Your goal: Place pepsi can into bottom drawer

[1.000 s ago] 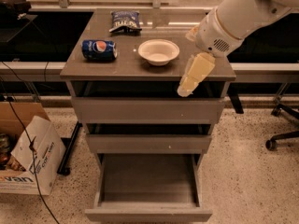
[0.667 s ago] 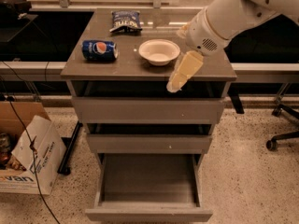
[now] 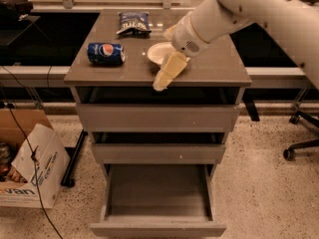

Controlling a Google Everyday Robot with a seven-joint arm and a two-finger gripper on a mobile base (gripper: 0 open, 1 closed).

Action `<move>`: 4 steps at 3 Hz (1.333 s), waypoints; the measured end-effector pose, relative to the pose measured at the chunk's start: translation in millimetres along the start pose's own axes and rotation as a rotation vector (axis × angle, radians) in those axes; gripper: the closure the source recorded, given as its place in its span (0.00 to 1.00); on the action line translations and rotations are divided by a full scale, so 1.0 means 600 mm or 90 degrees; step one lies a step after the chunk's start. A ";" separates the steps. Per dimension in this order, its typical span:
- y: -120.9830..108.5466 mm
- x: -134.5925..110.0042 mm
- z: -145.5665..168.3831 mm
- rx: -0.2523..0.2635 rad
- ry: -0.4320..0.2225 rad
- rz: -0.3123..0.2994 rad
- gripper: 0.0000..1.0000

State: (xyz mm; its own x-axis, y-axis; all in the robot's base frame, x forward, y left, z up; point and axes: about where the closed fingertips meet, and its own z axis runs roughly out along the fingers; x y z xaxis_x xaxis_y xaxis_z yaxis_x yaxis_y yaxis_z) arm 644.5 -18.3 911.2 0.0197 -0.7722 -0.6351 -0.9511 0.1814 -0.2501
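Next, I move my gripper over to the pepsi can's end (image 3: 118,55) nearest the white bowl, and then close it there.
The pepsi can (image 3: 105,53) lies on its side on the left part of the grey cabinet top (image 3: 214,71), logo facing the front. The bottom drawer (image 3: 157,195) is pulled open below and holds nothing. My gripper (image 3: 162,81) hangs over the front middle of the cabinet top, right of the can and apart from it. It holds nothing that I can see.
A white bowl (image 3: 159,52) sits behind my gripper, partly hidden by the arm. A blue-and-white snack bag (image 3: 133,22) lies at the back. The two upper drawers (image 3: 157,117) are slightly open. A cardboard box (image 3: 27,171) stands at left, an office chair base (image 3: 301,143) at right.
My arm has swung left across the cabinet top. The gripper has moved from the right front edge to the front middle, closer to the can.
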 end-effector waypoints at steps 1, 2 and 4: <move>-0.013 -0.016 0.041 -0.017 -0.013 -0.005 0.00; -0.053 -0.056 0.109 -0.041 -0.020 -0.028 0.00; -0.062 -0.062 0.126 -0.014 -0.026 -0.004 0.00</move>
State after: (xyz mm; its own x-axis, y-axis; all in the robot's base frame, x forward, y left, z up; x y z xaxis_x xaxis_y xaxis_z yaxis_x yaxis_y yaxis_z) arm 702.7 49.7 889.2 0.0381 -0.7474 -0.6633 -0.9575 0.1626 -0.2382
